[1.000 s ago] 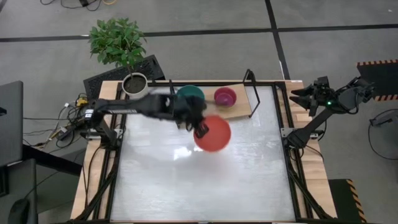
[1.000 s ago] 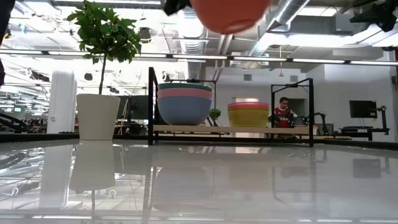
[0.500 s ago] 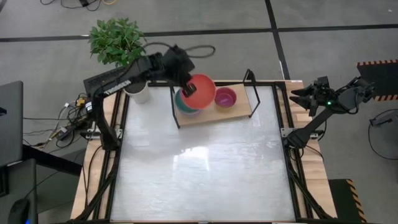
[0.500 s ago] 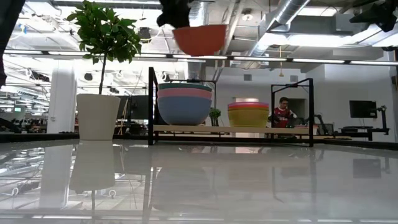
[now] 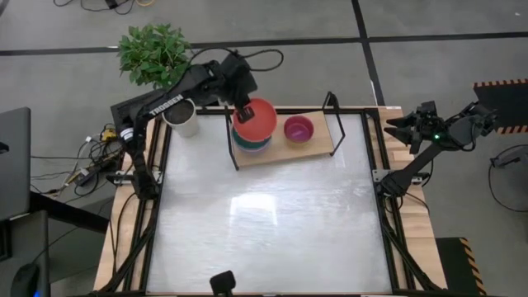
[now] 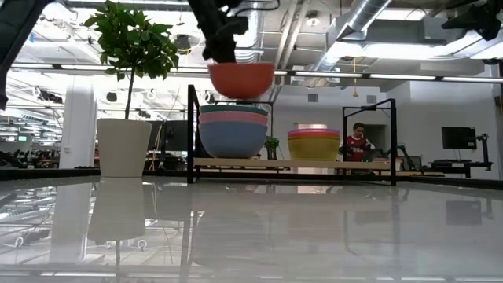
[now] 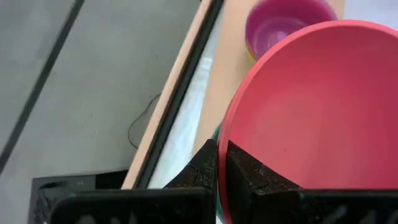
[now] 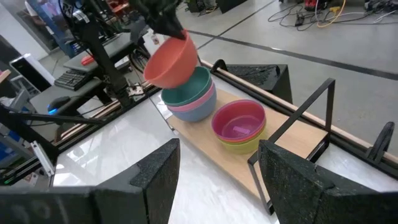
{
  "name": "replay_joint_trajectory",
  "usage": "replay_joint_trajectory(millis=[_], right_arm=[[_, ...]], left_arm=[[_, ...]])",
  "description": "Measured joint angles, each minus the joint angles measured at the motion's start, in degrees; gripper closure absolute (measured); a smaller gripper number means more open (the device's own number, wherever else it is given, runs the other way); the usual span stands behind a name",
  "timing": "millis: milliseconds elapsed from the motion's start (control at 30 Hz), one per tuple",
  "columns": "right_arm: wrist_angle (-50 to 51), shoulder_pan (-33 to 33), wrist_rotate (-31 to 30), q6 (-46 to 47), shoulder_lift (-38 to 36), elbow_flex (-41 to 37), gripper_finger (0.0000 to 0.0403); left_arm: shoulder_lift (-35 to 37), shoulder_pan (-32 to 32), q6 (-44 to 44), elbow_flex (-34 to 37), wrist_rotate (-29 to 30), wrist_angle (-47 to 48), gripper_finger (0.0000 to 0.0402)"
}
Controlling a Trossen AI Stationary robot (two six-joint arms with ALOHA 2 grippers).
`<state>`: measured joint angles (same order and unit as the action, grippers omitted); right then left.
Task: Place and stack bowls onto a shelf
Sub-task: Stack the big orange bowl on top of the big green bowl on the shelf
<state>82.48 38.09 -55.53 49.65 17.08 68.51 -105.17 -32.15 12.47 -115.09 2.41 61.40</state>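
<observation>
The robot's left gripper needs to release the orange-red bowl inside the teal bowl (image 5: 252, 130) that tops the stack on the shelf. The orange-red bowl is held just above that stack.
My left gripper (image 5: 242, 111) is shut on an orange-red bowl (image 5: 257, 120) and holds it just above the left stack on the shelf (image 6: 314, 163). That stack (image 6: 233, 130) is teal on pink on blue, and a small gap shows under the orange-red bowl (image 6: 240, 79). The right stack (image 5: 299, 129) has a purple bowl on top of yellow ones (image 6: 313, 145). Both stacks rest by their bases on the light-wood board. My right gripper (image 8: 221, 177) is open and waits past the table's right edge (image 5: 394, 126). My left gripper pinches the orange-red bowl's rim (image 7: 222, 140) on its far-left side, one finger inside the bowl and one outside. The fingers come from above, slanting down. The bowl is lifted clear, upright and near level, and touches nothing below.
A white plant pot (image 5: 182, 116) with a leafy plant stands left of the shelf at the far-left corner (image 6: 123, 147). The shelf's black end frames (image 6: 391, 140) rise above the bowls. The white tabletop (image 5: 272, 223) spreads toward the near edge. A person (image 6: 357, 145) shows in the room behind.
My left gripper, still shut on the orange-red bowl, has carried it from above the table's middle toward the far edge. It has then come down over the left stack. The bowl has stayed upright. The right arm has kept still.
</observation>
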Motion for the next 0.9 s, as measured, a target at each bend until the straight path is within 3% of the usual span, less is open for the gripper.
replay_joint_trajectory(millis=[433,900], right_arm=[[-0.1,0.0,0.0,0.0,0.0,0.0,0.0161],[1.2,0.0,-0.1,0.0,0.0,0.0,0.0161]], left_arm=[[-3.8,-1.5,6.5,0.0,-3.4,6.5,0.0401],[-3.8,-2.3,7.5,-0.1,-5.3,3.0,0.0401]])
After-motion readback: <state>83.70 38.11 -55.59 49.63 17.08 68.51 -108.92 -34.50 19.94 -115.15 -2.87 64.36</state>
